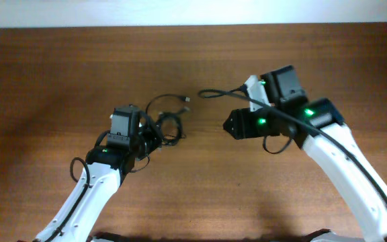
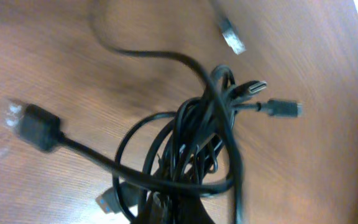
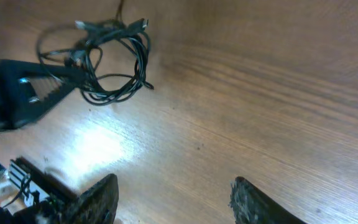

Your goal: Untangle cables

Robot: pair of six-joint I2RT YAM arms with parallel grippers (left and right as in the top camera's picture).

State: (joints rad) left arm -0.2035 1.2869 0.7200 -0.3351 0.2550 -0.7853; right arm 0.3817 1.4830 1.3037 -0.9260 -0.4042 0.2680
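Note:
My left gripper is pinching many strands of cable, so next I bring the tangle to my right gripper, which should take the tangle's far loops (image 1: 179,129) before my left gripper opens.
The cables (image 1: 171,126) are thin black cords bunched in a tangle held up above the wood table, left of centre. One loop arcs back to a small plug (image 1: 186,101). My left gripper (image 1: 154,136) is at the tangle's left side and shut on it. In the left wrist view the tangle (image 2: 191,149) fills the middle. A big plug (image 2: 35,126) lies at its left and small plugs (image 2: 284,109) at its right. My right gripper (image 1: 230,124) is open and empty, a short way right of the tangle. In its wrist view (image 3: 176,202) the tangle (image 3: 114,62) lies far ahead at upper left.
A thicker black cord (image 1: 220,93) runs from the right gripper back along the right arm and out of view. Bare wood (image 3: 241,106) lies between the two grippers. The table's far edge (image 1: 180,27) meets a white wall.

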